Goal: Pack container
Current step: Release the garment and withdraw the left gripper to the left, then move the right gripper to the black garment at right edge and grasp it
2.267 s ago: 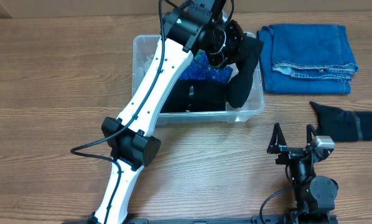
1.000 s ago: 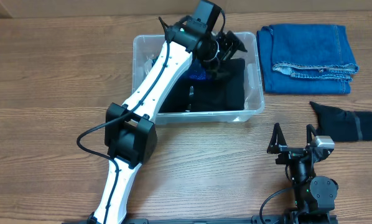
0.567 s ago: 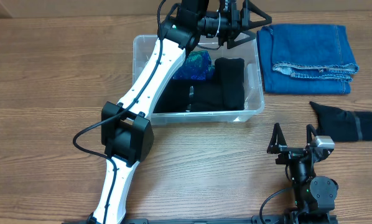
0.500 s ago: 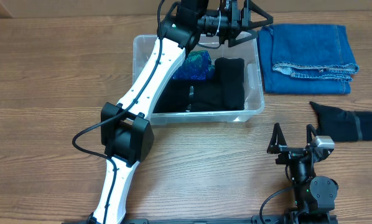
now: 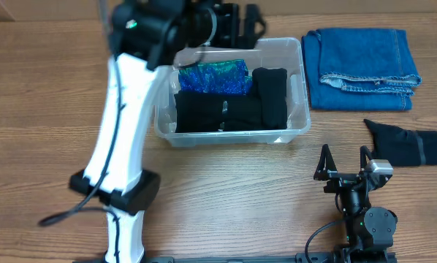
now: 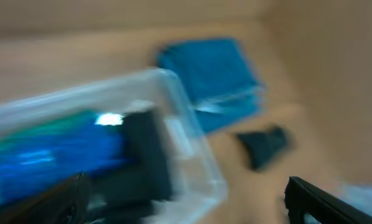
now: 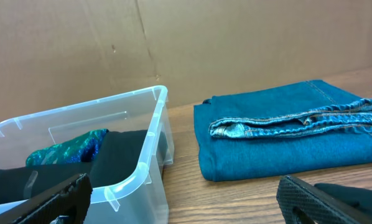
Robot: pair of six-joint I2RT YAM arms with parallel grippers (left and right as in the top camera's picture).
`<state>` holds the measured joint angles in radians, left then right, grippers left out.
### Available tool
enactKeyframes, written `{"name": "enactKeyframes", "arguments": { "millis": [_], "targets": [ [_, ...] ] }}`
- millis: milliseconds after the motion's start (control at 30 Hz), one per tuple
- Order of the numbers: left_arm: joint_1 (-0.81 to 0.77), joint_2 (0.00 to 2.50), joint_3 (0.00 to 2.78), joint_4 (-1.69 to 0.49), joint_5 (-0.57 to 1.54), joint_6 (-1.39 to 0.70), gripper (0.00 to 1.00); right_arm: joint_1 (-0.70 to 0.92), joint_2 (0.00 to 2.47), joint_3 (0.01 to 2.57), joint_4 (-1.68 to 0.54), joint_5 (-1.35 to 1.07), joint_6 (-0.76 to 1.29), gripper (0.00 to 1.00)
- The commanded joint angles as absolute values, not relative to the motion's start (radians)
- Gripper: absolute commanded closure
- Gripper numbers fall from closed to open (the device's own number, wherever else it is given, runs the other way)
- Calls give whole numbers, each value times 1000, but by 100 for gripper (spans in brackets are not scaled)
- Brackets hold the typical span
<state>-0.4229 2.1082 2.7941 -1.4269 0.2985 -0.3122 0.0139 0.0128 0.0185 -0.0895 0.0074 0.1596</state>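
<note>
The robot's right gripper will next move to the black sock's wide part (image 5: 390, 145) (image 7: 354, 195), between its grey band and the end nearer the tub, and close there.
The container (image 5: 297, 109) is a clear plastic tub at the table's middle back. Inside lie a sparkly blue-green cloth (image 5: 211, 77), folded black clothes (image 5: 222, 113) and a black roll (image 5: 271, 95) standing along the right side. My left gripper (image 5: 240, 20) hovers above the tub's back rim, open and empty, blurred by motion. In the left wrist view the container (image 6: 195, 165) and its blue cloth (image 6: 49, 152) lie below the spread fingers. My right gripper (image 5: 344, 159) rests open and empty near the front right. In the right wrist view the container (image 7: 142, 165) is ahead on the left.
Folded blue jeans (image 5: 361, 58) lie right of the tub; the wrist views also show the jeans (image 7: 285, 137) (image 6: 211, 81). A folded black garment with a grey band (image 5: 412, 146) lies at the right edge, and the left wrist view shows the garment (image 6: 267, 144) too. A cardboard wall (image 7: 173, 43) stands behind the table.
The left arm let the black roll go inside the tub, rose, and swung left from the back right corner. Its jaws opened wider. The right arm has not moved.
</note>
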Motion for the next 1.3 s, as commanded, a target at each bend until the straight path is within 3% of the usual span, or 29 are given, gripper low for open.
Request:
{"name": "enactKeyframes", "arguments": {
  "millis": [0, 100, 500, 767, 1067, 1267],
  "targets": [
    [-422, 2024, 2817, -1556, -214, -145, 0, 16, 3, 8, -84, 14, 157, 0],
    [-405, 2028, 2814, -1690, -361, -136, 0, 16, 3, 8, -84, 14, 157, 0],
    [-79, 2059, 2506, -1597, -170, -180, 0, 16, 3, 8, -84, 14, 157, 0],
    [100, 2059, 2348, -1531, -167, -160, 0, 16, 3, 8, -84, 14, 157, 0],
    [244, 2059, 2311, -1521, -164, -160, 0, 16, 3, 8, -74, 88, 153, 0],
    [257, 2059, 2311, -1521, -163, -160, 0, 15, 4, 48, -33, 66, 153, 0]
  ]
}}
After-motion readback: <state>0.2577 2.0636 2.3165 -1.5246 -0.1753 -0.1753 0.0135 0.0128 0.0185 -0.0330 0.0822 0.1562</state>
